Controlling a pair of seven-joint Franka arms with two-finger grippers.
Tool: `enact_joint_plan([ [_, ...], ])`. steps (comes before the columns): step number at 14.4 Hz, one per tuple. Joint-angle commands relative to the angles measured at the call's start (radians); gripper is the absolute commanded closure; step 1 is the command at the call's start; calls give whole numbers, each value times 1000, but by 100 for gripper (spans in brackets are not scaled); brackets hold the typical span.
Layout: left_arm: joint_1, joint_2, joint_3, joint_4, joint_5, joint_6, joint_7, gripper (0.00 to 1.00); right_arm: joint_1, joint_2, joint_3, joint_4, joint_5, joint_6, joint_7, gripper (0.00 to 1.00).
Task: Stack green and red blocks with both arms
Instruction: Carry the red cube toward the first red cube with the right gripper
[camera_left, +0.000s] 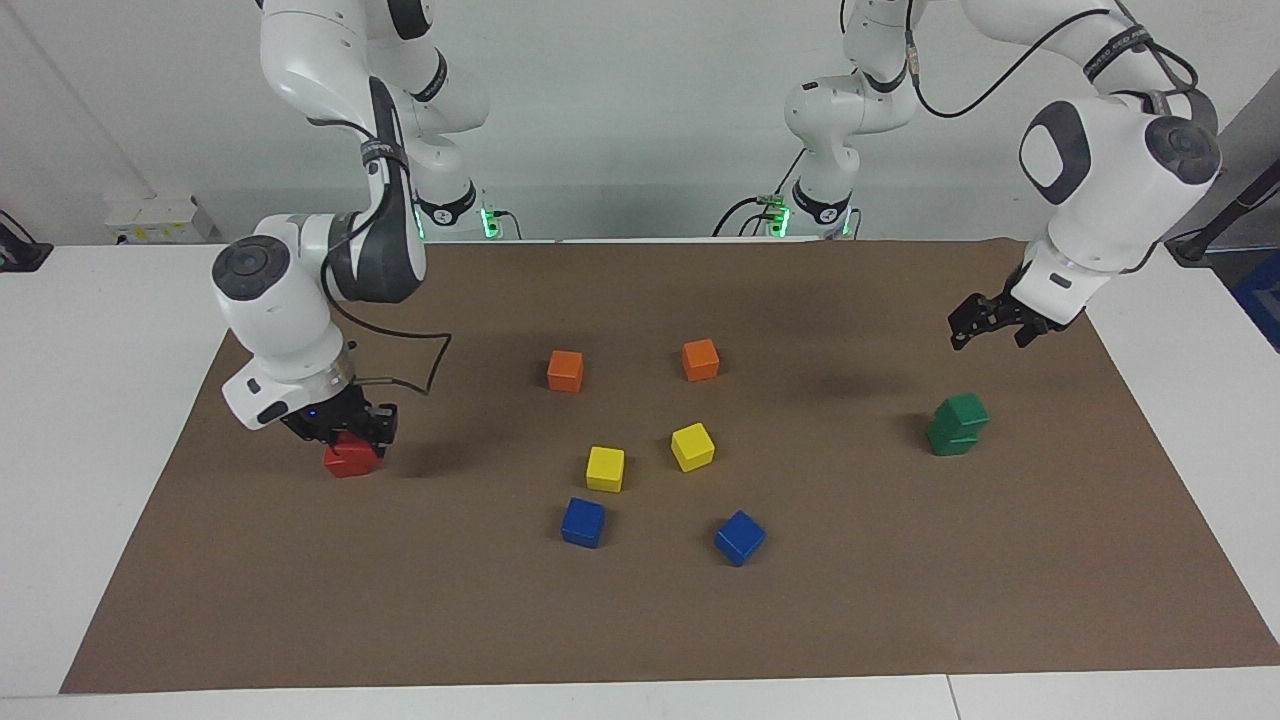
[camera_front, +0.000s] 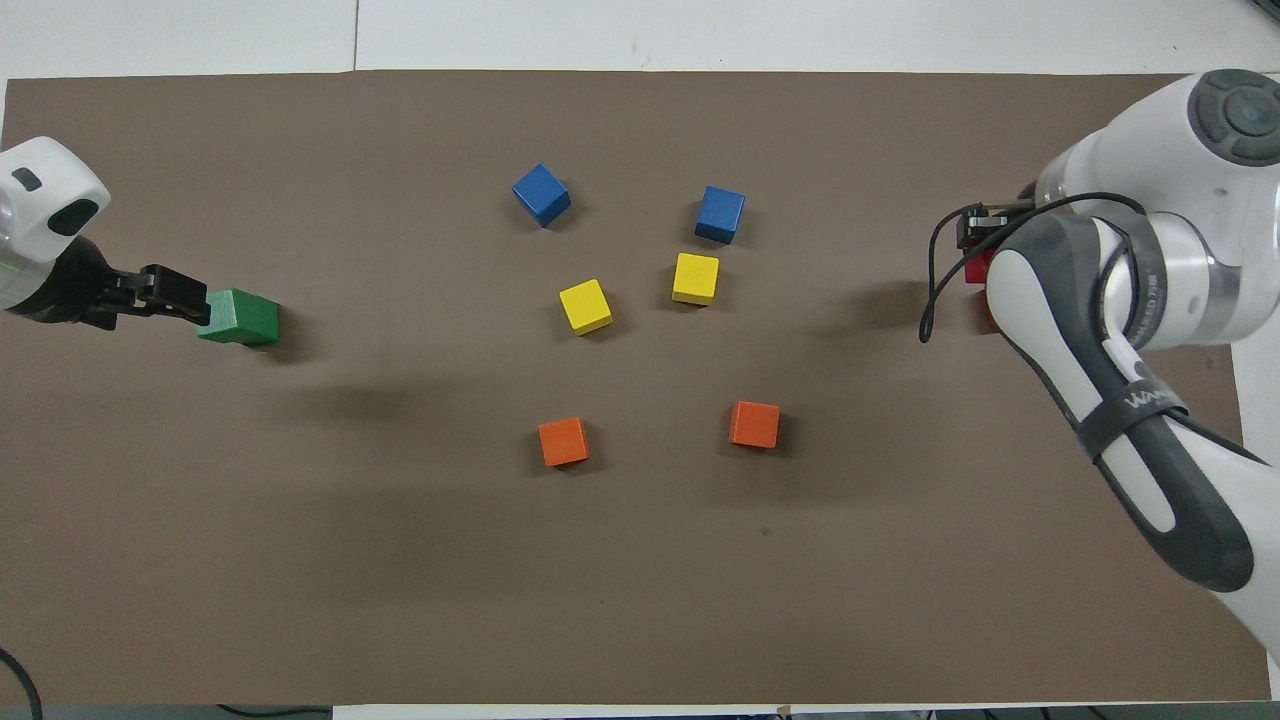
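Observation:
The robot's right gripper should lower its red block, still held up in the air, and then release it on top of the other red block (camera_front: 1029, 298) across from the green blocks.
Two green blocks (camera_left: 957, 425) stand stacked toward the left arm's end of the table, the upper one slightly turned; they also show in the overhead view (camera_front: 240, 317). My left gripper (camera_left: 985, 325) is open and empty, raised just beside the green stack on the robots' side. My right gripper (camera_left: 352, 440) is holding a red block (camera_left: 350, 460) up in the air at the right arm's end of the table. It covers the red block's top, so I cannot tell whether a second red block is there. In the overhead view only a sliver of red (camera_front: 977, 270) shows under the right arm.
Two orange cubes (camera_left: 565, 371) (camera_left: 700, 360), two yellow cubes (camera_left: 605, 468) (camera_left: 692, 446) and two blue cubes (camera_left: 583, 522) (camera_left: 739, 537) lie spread over the middle of the brown mat (camera_left: 900, 620).

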Motion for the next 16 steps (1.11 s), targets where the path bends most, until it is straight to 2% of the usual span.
enact_joint_plan([
  [1, -15, -57, 18, -26, -24, -43, 13, 0, -66, -66, 14, -156, 3, 130, -104, 100],
  [3, -38, -54, 19, -23, -26, -37, 9, 0, -82, -76, 15, -192, 3, 169, -126, 100],
  [6, -85, -57, 44, -16, -26, -106, -23, 0, -79, -74, 15, -192, 3, 174, -117, 100],
  [16, -68, -77, 19, -12, -22, -92, -33, 0, -71, -53, 15, -207, 6, 240, -100, 100],
])
